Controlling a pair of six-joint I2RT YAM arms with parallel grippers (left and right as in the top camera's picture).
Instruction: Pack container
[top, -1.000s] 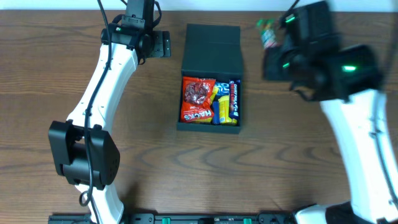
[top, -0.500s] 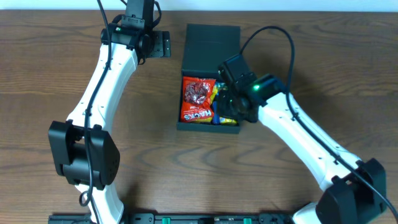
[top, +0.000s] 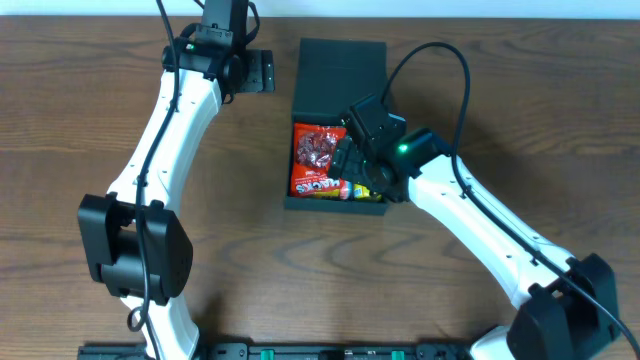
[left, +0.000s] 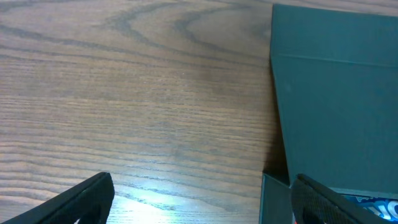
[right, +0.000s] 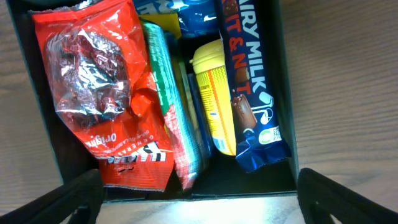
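The robot's right gripper will next move to the side edge (top: 389, 86) of the container's lid, opposite the left gripper, and close beside it.
The container (top: 343, 75) is a dark box at the table's middle back, its flap lid folded away. Inside lie a red packet (top: 316, 160), a yellow packet (right: 214, 93), a blue chocolate bar (right: 249, 81) and a green-and-red packet (right: 171, 112) wedged on edge between them. My right gripper (top: 352, 168) hangs over the open box, open, with nothing between its fingers (right: 348, 199). In the right wrist view the right gripper (right: 199, 180) looks down on the box's packed snacks. My left gripper (top: 255, 72) sits open left of the lid. In the left wrist view the left gripper (left: 202, 183) is above bare wood beside the container (left: 336, 93).
Brown wooden table (top: 100, 250) all round the box. The left arm (top: 160, 150) runs down the left side and the right arm (top: 480, 220) crosses from the front right. A dark rail (top: 330, 350) lines the front edge.
The right arm swung from the back right, carrying a green packet, to over the container. Its jaws have opened and the packet now lies in the box. The left arm stayed still.
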